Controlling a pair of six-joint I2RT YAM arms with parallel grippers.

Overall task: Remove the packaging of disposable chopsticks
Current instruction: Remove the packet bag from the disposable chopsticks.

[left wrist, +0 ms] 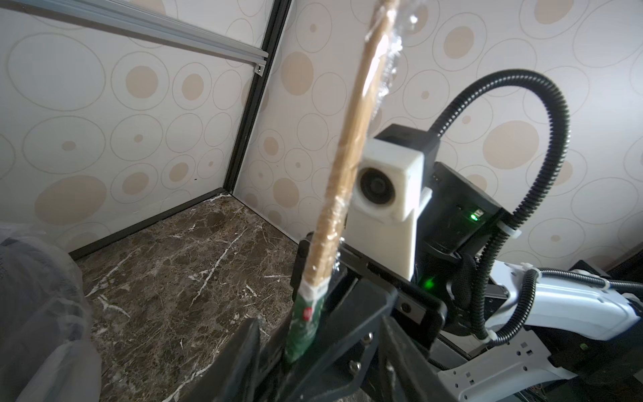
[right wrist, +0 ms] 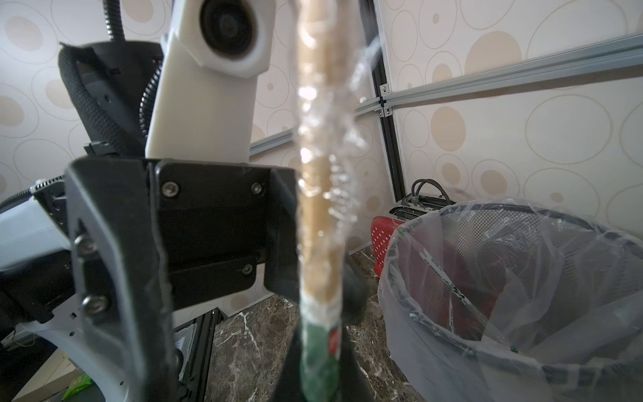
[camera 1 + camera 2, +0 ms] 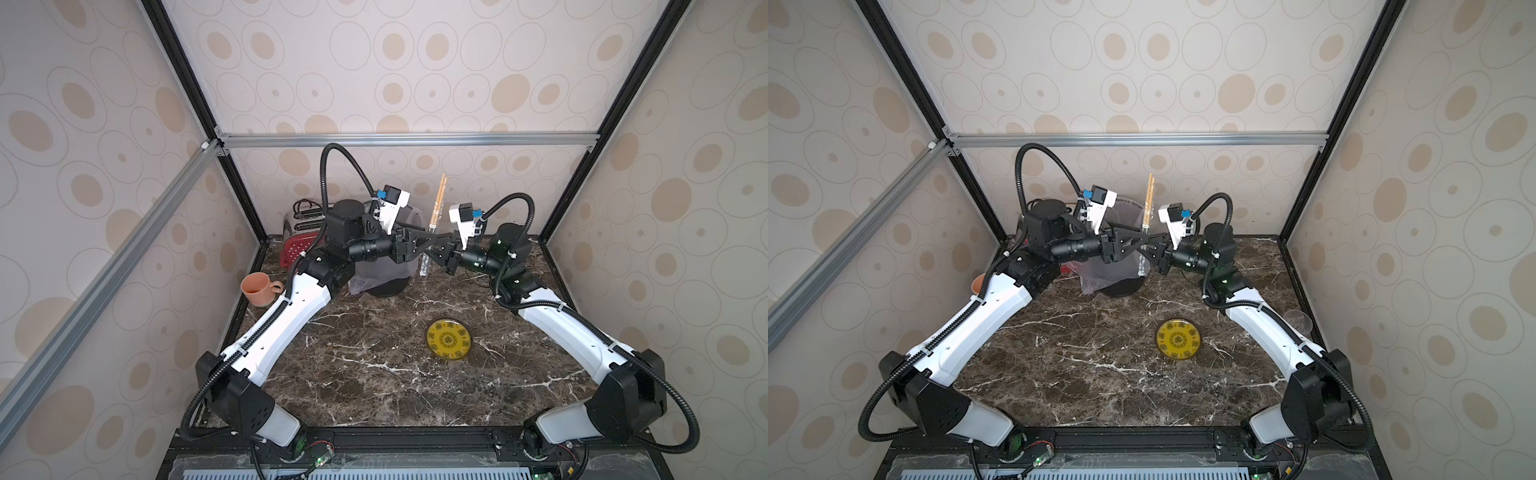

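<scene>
Both my grippers meet at the green section of the packaging, so I will hold the hanging tail with my right gripper while my left gripper takes the chopsticks' tan tops (image 3: 441,190).
The disposable chopsticks (image 3: 439,199) stand upright between my two grippers at the back middle, in both top views; their tan tops stick out bare (image 3: 1149,191). The packaging (image 1: 389,52), a crumpled clear sleeve, wraps the lower sticks, and its tail hangs below the grippers (image 3: 423,268). My right gripper (image 2: 320,369) is shut on the packaging's green printed section (image 2: 318,355). My left gripper (image 1: 313,348) faces it from the other side, jaws spread apart to either side of that green section (image 1: 302,330) and gripping nothing.
A grey mesh bin (image 2: 556,243) lined with a clear bag stands just behind and under the left gripper. A yellow dish (image 3: 449,338) lies on the marble top. An orange mug (image 3: 259,289), a red perforated basket and a silver toaster (image 3: 297,245) stand at the back left.
</scene>
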